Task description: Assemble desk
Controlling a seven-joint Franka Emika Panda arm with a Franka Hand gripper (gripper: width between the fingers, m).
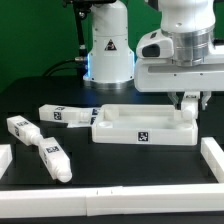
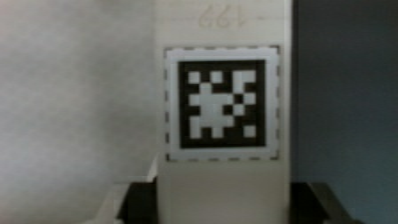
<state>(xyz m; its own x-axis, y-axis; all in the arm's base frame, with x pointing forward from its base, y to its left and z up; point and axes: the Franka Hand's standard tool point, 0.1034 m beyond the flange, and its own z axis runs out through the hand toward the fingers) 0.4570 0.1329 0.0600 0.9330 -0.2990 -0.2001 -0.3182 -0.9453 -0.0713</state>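
Observation:
My gripper needs to release the white leg on the black table [image 1: 215, 125] next to the desk panel, just behind the side bar.
The desk panel [image 1: 140, 128] lies flat in the middle of the black table, rim up, with a tag on its front wall. My gripper [image 1: 188, 102] hangs over the panel's corner at the exterior view's right, shut on a level white square leg [image 1: 189, 113]. The wrist view is filled by that leg [image 2: 222, 60] and its black-and-white tag. It sits between my dark fingers [image 2: 137, 203], and my gripper [image 2: 222, 206] is closed on its sides. The leg's far end and the corner socket are hidden from me.
Three loose tagged legs lie at the exterior view's left: one [image 1: 65, 115] beside the panel, one [image 1: 22, 128] further left, one [image 1: 55, 157] nearer the front. White border rails [image 1: 213, 160] edge the table. My own base [image 1: 108, 50] stands behind.

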